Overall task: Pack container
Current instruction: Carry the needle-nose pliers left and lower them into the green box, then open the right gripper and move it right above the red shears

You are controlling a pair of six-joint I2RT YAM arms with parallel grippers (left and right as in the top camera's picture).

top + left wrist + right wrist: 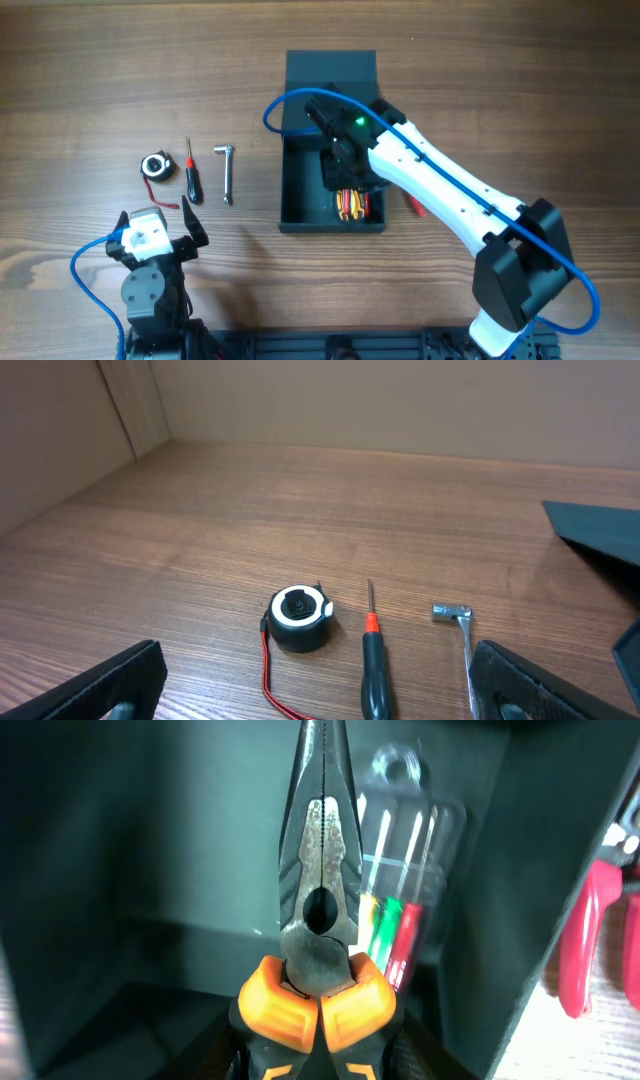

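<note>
The long-nose pliers will go down from my right gripper, and I will set them on top of the clear pack of coloured screwdrivers [356,197] [390,892] in the container.
The container [283,185] is a dark teal-grey open box in the middle of the table, with its flap lid [330,65] lying open at the far end. My right gripper [345,168] reaches down into it. In the right wrist view the right gripper [318,1065] is shut on the orange-and-black handles of long-nose pliers [320,850]. The pliers' nose points at the container's inner wall [120,850]. A clear pack of coloured screwdrivers [405,870] lies inside the container [350,205]. My left gripper [160,235] is open and empty near the front left [320,695].
Left of the container lie a round black tape measure [156,166] [298,617] with a red strap, a black-handled screwdriver [190,172] [374,660] and a metal L-shaped wrench [227,172] [462,635]. A red-handled tool [413,205] [585,945] lies just right of the container.
</note>
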